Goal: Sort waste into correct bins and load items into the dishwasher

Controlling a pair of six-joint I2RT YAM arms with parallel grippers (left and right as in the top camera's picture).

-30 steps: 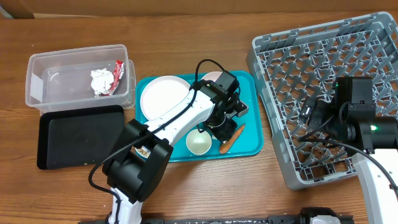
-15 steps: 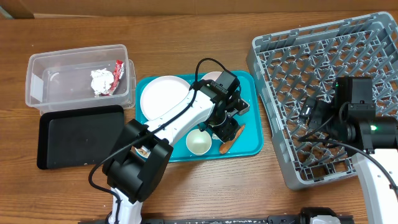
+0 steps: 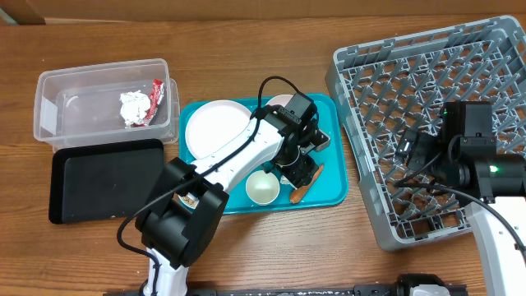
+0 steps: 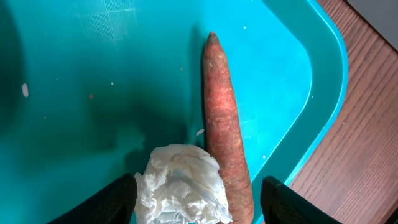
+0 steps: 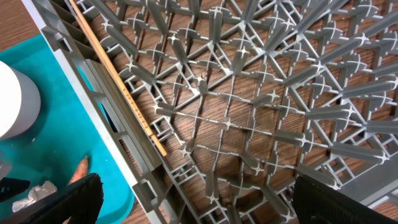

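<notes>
The carrot's thick end lies beside the napkin between my left fingers; I will lift clear, shift, pinch the napkin alone (image 4: 183, 184).
My left gripper (image 3: 297, 174) (image 4: 198, 202) is open low over the teal tray (image 3: 329, 191) (image 4: 292, 74). Between its fingers lie a crumpled white napkin (image 4: 180, 185) and the thick end of an orange carrot (image 4: 222, 124) (image 3: 306, 186), side by side on the tray. A white plate (image 3: 212, 125) and a white cup (image 3: 263, 188) also sit on the tray. My right gripper (image 5: 193, 199) is open and empty above the grey dish rack (image 3: 427, 74) (image 5: 249, 93). A wooden chopstick (image 5: 115, 78) lies along the rack's left wall.
A clear plastic bin (image 3: 103, 97) at the left holds crumpled paper and a red wrapper (image 3: 156, 100). A black tray (image 3: 107, 179) lies in front of it. Another white dish (image 3: 279, 102) is partly hidden behind the left arm.
My left gripper has shifted slightly to the right, closer over the carrot. The right arm has not moved.
</notes>
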